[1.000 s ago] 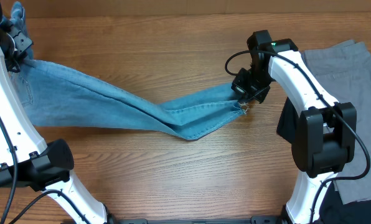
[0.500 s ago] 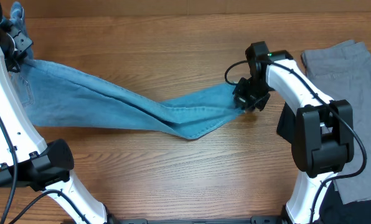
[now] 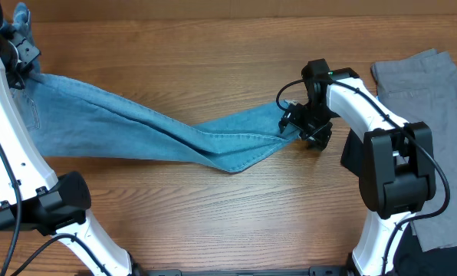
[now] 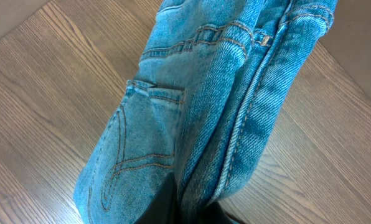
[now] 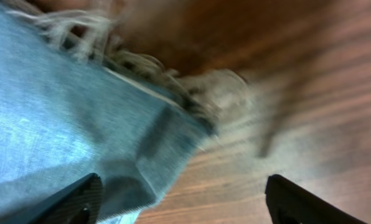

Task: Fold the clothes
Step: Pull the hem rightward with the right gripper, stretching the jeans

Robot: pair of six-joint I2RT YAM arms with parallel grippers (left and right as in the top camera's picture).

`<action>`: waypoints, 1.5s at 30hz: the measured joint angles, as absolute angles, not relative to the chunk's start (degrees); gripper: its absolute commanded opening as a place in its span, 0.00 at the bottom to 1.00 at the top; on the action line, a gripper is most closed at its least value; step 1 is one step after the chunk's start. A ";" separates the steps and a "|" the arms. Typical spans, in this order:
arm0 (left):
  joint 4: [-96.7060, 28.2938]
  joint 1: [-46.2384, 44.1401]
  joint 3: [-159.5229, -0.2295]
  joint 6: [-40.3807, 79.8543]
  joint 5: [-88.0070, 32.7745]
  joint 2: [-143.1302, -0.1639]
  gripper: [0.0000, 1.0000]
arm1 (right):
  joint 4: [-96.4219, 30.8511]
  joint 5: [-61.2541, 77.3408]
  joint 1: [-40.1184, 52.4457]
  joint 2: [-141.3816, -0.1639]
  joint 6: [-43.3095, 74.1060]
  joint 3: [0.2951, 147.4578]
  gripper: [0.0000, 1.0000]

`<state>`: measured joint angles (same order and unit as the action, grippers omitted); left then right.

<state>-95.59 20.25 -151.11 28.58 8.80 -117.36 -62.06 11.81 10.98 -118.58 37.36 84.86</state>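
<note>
The right gripper needs to shift to pinch the hem corner's fold (image 5: 146, 173), then straighten the bent jeans.
The light blue jeans (image 3: 175, 130) stretch across the table from the far left corner to the middle right. My left gripper (image 3: 20, 61) holds the waist end lifted at the far left. In the left wrist view a stitched back pocket (image 4: 142, 143) faces the camera, and the left gripper (image 4: 185, 202) is shut on a thick fold of denim. The frayed leg hem (image 5: 142, 68) lies on the wood. My right gripper (image 3: 301, 129) stands open just over it. Its fingers (image 5: 79, 199) are wide apart, and a denim corner (image 5: 129, 162) rests loosely by the left one.
A grey garment (image 3: 424, 84) lies flat at the right edge, close behind the right arm. A black cloth (image 3: 443, 261) shows below it at the front right corner. Bare wood (image 3: 213, 46) runs along the back and front of the jeans.
My right gripper has come down, open, to the leg hem, which still rests on the table. It also shifted slightly toward the front. The left gripper has not moved.
</note>
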 measured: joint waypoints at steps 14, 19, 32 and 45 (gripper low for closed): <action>-95.64 20.25 -151.11 28.58 8.80 -117.36 0.09 | -58.96 12.93 13.85 -118.89 40.88 84.79 0.91; -95.64 20.25 -151.11 28.58 8.80 -117.36 0.09 | -56.95 13.32 14.57 -119.02 42.02 84.51 0.88; -95.83 20.25 -151.11 28.58 8.80 -117.36 0.09 | -53.08 14.39 15.42 -118.72 44.66 80.97 0.06; -95.83 20.23 -151.11 28.53 8.78 -117.36 0.04 | -57.76 12.47 13.78 -118.43 46.70 80.77 0.04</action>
